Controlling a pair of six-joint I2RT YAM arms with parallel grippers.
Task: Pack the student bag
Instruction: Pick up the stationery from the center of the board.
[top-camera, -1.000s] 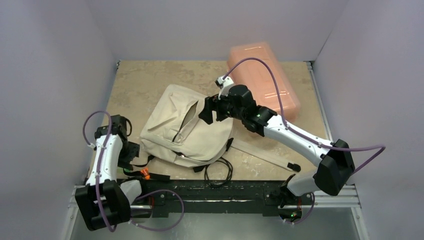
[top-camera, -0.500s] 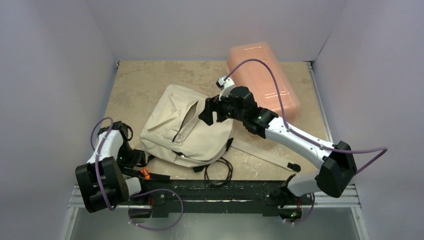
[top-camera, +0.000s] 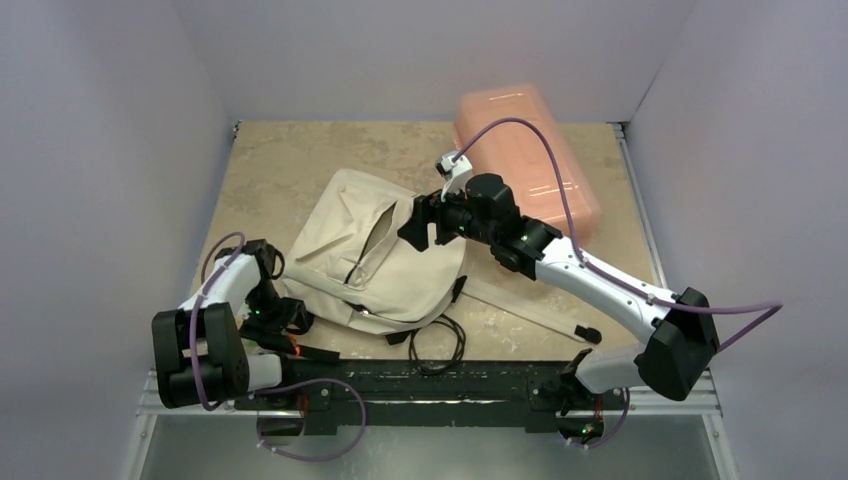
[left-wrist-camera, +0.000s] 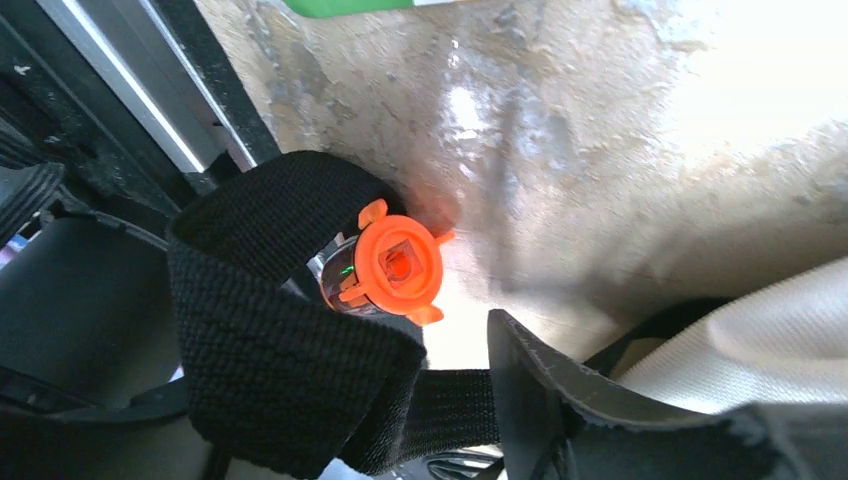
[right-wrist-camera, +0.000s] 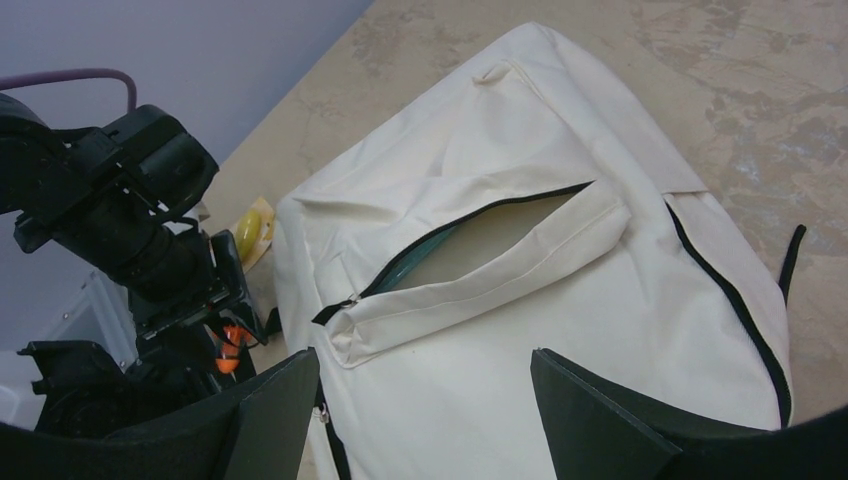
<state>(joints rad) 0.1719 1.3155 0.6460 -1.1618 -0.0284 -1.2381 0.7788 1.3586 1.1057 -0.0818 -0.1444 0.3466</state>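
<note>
The black strap crosses the gap of my left gripper around the orange-capped item (left-wrist-camera: 400, 263), but the item is already between the fingers, so next I will close them on it and lift it to the bag.
The student bag (top-camera: 375, 265), cream fabric with black zips, lies flat mid-table; its front pocket zip (right-wrist-camera: 480, 245) gapes open on a pale beige lining. My right gripper (top-camera: 420, 222) hovers open above the bag's right side, both fingers (right-wrist-camera: 270, 400) spread over bare fabric (right-wrist-camera: 560, 280). My left gripper (top-camera: 285, 315) sits low at the bag's near-left corner. In the left wrist view one finger (left-wrist-camera: 560, 390) shows and the other is hidden behind a black webbing strap (left-wrist-camera: 270, 340). That strap loops round an orange-capped item (left-wrist-camera: 395, 265) and crosses the gap of the left gripper (left-wrist-camera: 430, 345).
A translucent pink plastic box (top-camera: 525, 160) stands at the back right, behind my right arm. A black cord loop (top-camera: 440, 345) and a long beige strap (top-camera: 530, 308) trail near the front edge. A small yellow item (right-wrist-camera: 247, 228) lies left of the bag.
My left arm has shifted a little to the right beside the bag's near-left corner, lowering toward the strap. The right arm has hardly moved.
</note>
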